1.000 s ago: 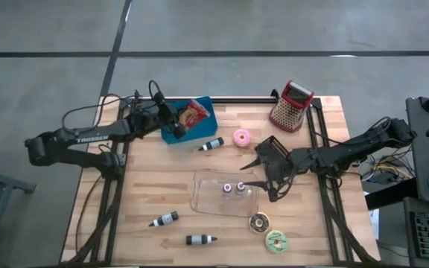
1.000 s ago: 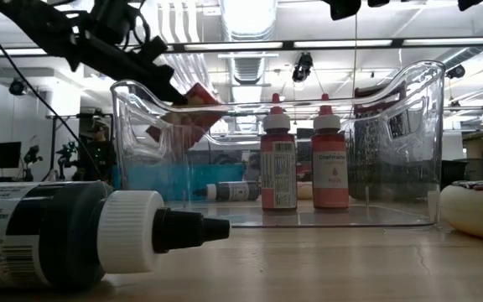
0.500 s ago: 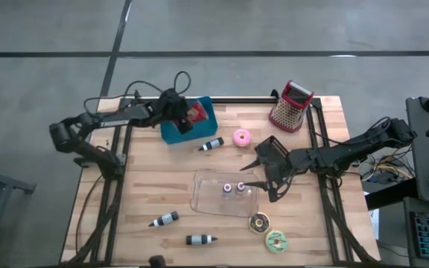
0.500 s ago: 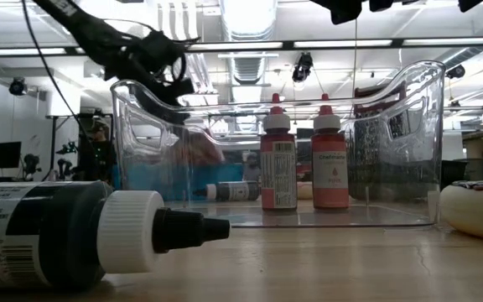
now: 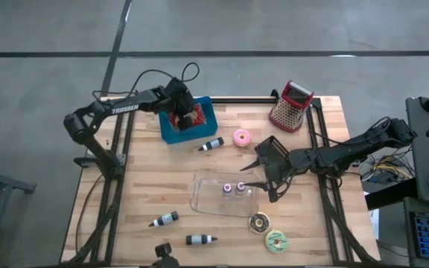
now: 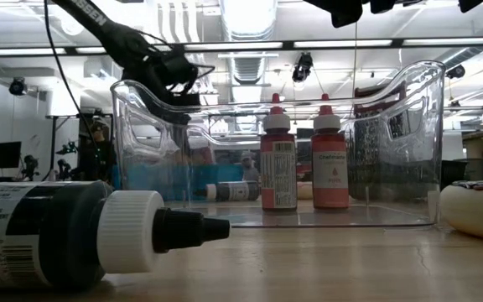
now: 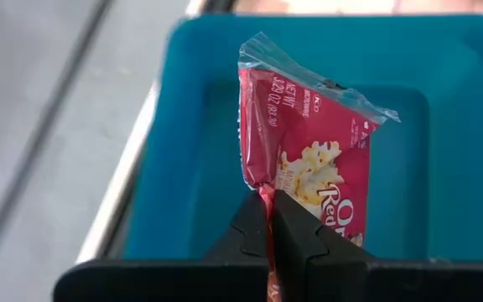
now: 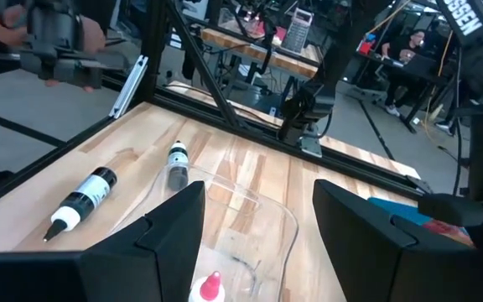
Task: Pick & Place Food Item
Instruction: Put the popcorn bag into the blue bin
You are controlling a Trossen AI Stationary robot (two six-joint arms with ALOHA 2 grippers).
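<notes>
I should let go of the red popcorn bag with my left gripper on the bottom of the blue bin (image 5: 185,126) (image 7: 338,228), toward the bin's near side. The bag is now inside the bin's rim.
A red popcorn bag (image 7: 309,159) in clear wrap sits in my left gripper (image 7: 268,220), which is shut on it inside the rim of the blue bin (image 7: 183,168). From above, the bin (image 5: 171,132) stands at the table's far left, with the bag (image 5: 193,117) and my left gripper (image 5: 181,112) over it. Whether the bag touches the bin's floor I cannot tell. My right gripper (image 5: 265,177) stands open beside the clear tray (image 5: 207,195), holding nothing; in its own view its fingers (image 8: 258,243) stand wide apart. My left gripper pinches the bag's long side (image 7: 264,193) between its two fingertips, partway along. The fingers slant downward into the bin from its left side. The bag sticks out ahead of the fingers over the bin's floor, its printed face showing.
The clear tray holds two small red bottles (image 5: 234,187). A red grater (image 5: 290,106) stands at the far right and a pink donut (image 5: 241,138) lies mid-table. Dark bottles (image 5: 211,144) (image 5: 164,219) (image 5: 200,239) lie about. Two donuts (image 5: 258,222) (image 5: 277,240) sit near the front.
My left gripper has swung toward the far edge and right, coming over the blue bin, and has tipped steeply downward. The bag has gone with it and sunk from above the bin's rim down into the bin. The gripper stays shut on the bag.
</notes>
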